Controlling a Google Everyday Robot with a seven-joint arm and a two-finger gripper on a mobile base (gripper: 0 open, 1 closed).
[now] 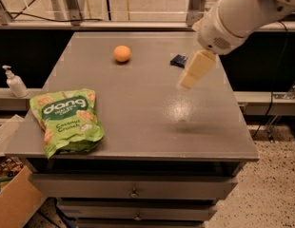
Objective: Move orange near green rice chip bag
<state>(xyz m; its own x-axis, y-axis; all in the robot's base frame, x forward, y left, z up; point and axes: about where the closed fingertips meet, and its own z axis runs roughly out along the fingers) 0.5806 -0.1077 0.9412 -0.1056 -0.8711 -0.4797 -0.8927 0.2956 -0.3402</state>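
The robot's gripper needs to next move to the orange at the back of the grey table and close around the orange's sides (pixel 122 54).
The orange (pixel 122 53) sits on the grey table (pixel 138 108) toward the back, left of centre. The green rice chip bag (pixel 66 120) with white "dang" lettering lies flat at the table's front left corner, far from the orange. My gripper (pixel 189 82), with cream-coloured fingers pointing down and left, hangs above the table right of centre. It is well to the right of the orange and holds nothing that I can see. The white arm reaches in from the upper right.
A small dark blue wrapped bar (pixel 178 60) lies at the back right, partly hidden behind my gripper. A hand sanitizer bottle (pixel 15 82) stands on a ledge to the left. A cardboard box (pixel 14 203) sits on the floor at lower left. Drawers are below the tabletop.
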